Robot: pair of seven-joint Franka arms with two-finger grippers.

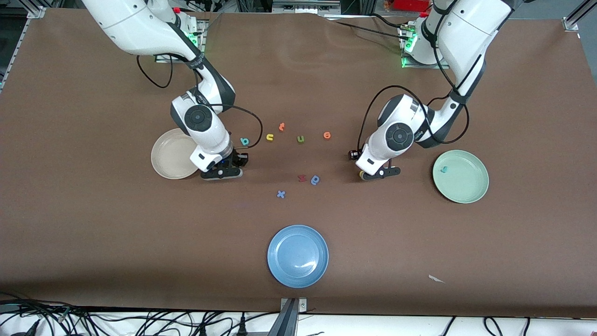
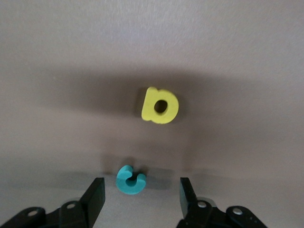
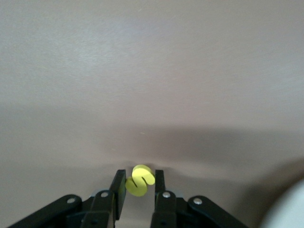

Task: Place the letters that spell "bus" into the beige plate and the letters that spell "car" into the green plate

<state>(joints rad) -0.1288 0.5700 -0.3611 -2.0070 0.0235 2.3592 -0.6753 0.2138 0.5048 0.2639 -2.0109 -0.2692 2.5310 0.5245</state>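
Observation:
My right gripper needs to put the yellow "s" down near the middle of the beige plate (image 1: 178, 157).
My right gripper (image 3: 138, 178) is shut on the yellow "s" (image 3: 140, 181), low over the table beside the beige plate (image 1: 169, 156); in the front view this gripper (image 1: 222, 174) hides the letter. My left gripper (image 2: 141, 186) stands open low over the table, with the teal "c" (image 2: 130, 180) lying between its fingers and touching neither. The yellow "a" (image 2: 160, 105) lies just past the "c". In the front view the left gripper (image 1: 378, 173) is between the loose letters and the green plate (image 1: 471, 186), which holds a teal letter (image 1: 445, 169). The teal "b" (image 1: 244, 141) and yellow-orange "u" (image 1: 269, 137) lie on the table.
Loose letters lie mid-table: an orange one (image 1: 281, 126), a green "u" (image 1: 301, 138), another orange one (image 1: 327, 135), a red one (image 1: 301, 178), a blue one (image 1: 315, 179) and a blue "x" (image 1: 280, 194). A blue plate (image 1: 297, 255) sits nearest the front camera.

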